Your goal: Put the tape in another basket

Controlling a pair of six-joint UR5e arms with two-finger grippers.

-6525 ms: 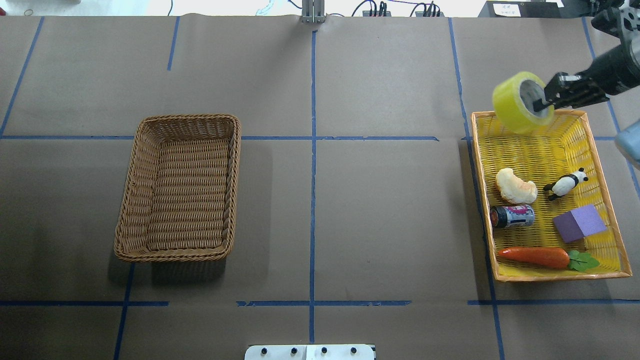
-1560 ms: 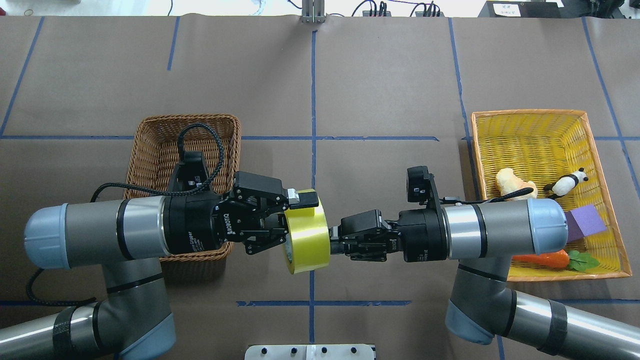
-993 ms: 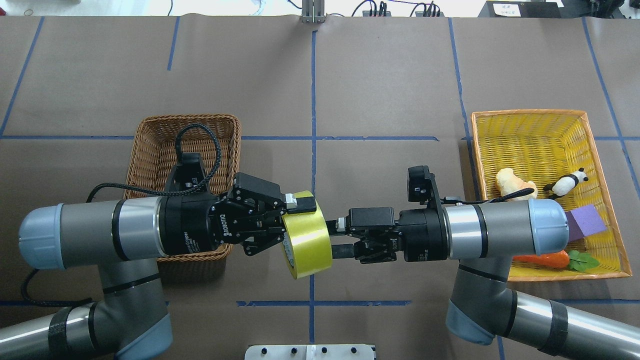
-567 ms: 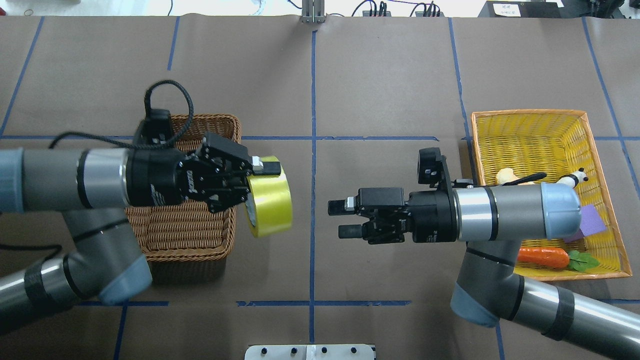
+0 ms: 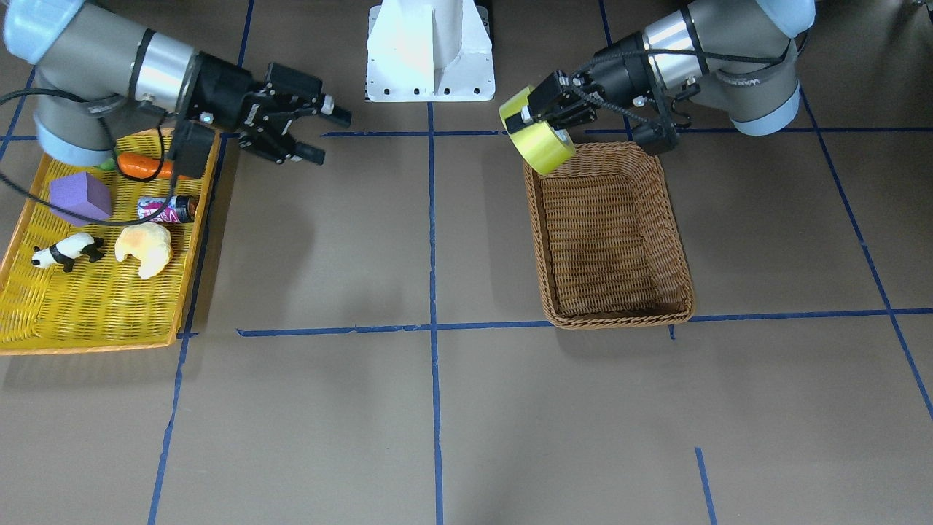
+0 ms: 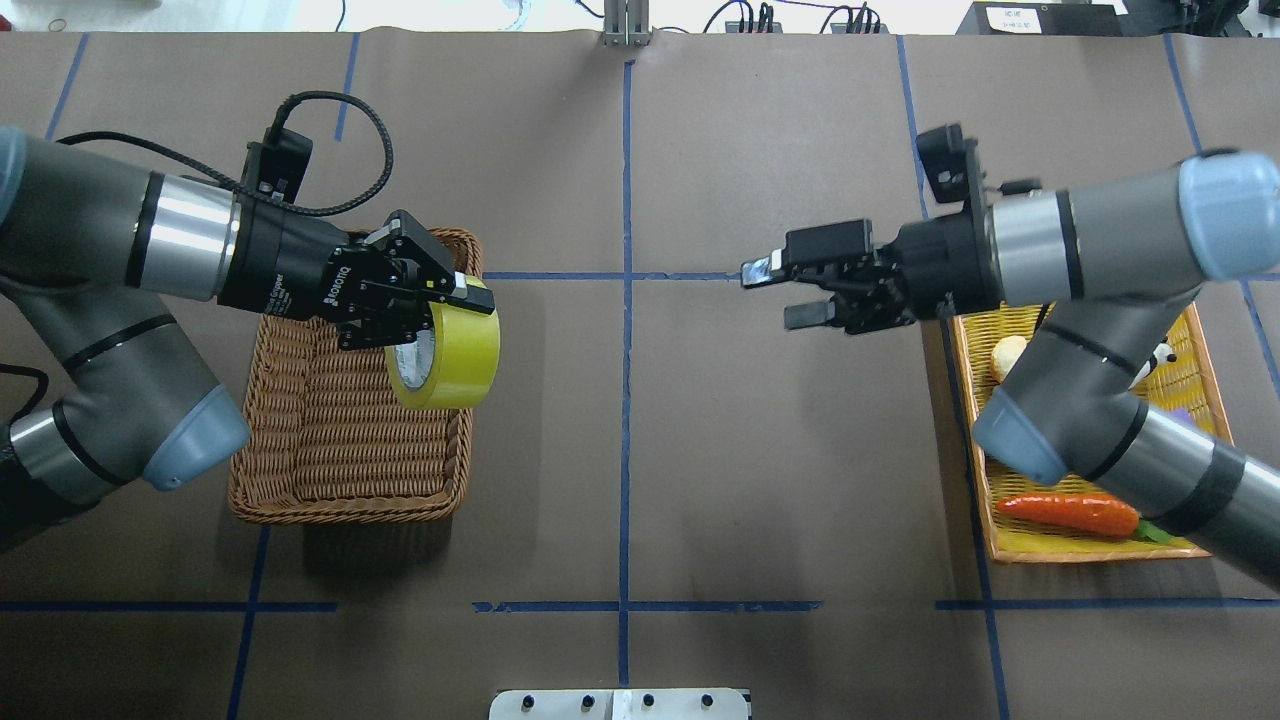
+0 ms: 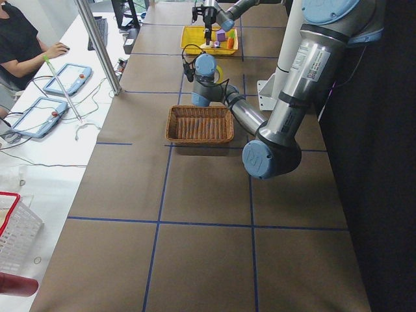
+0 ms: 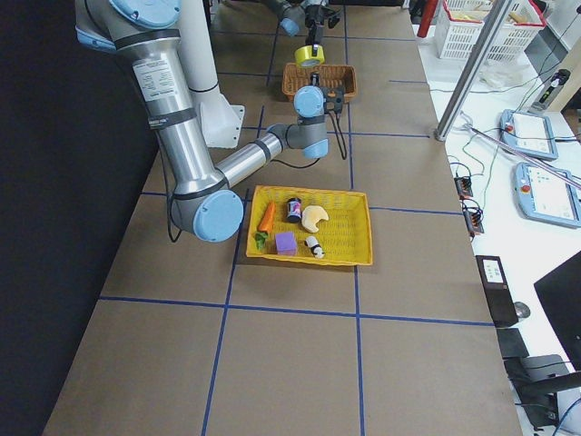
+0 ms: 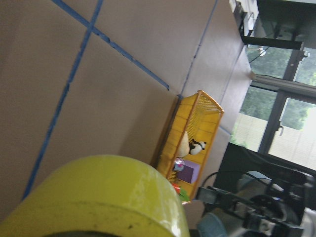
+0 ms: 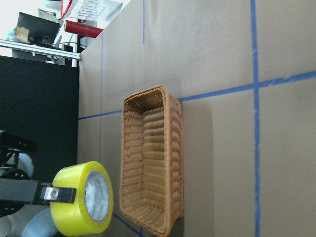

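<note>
The left gripper should release the yellow-green tape from above the brown wicker basket point(image 5: 605, 241), so that it drops inside.
The yellow-green tape point(image 6: 458, 352) hangs in my left gripper point(image 6: 435, 320), which is shut on its wall, one finger in the core and one outside. It hovers above the brown wicker basket's point(image 6: 350, 515) rim on the table-centre side. The front view shows the tape point(image 5: 543, 144) in the left gripper point(image 5: 538, 119) over the basket's point(image 5: 619, 319) corner nearest the robot. My right gripper point(image 6: 790, 292) is open and empty above the table, between the centre line and the yellow tray; its wrist view shows the tape point(image 10: 84, 205) and basket point(image 10: 153, 168).
The yellow tray point(image 5: 87, 346) with orange rim holds a carrot point(image 5: 142, 166), purple block point(image 5: 80, 197), can point(image 5: 168, 209), bread point(image 5: 146, 248) and panda figure point(image 5: 65, 251). My right forearm crosses over this tray. The white robot base point(image 5: 430, 51) stands at the near-robot edge.
The tape passed from my right gripper to my left. Since then the left arm has carried it left and farther back over the basket's rim; the right arm has drawn back toward the tray, open.
</note>
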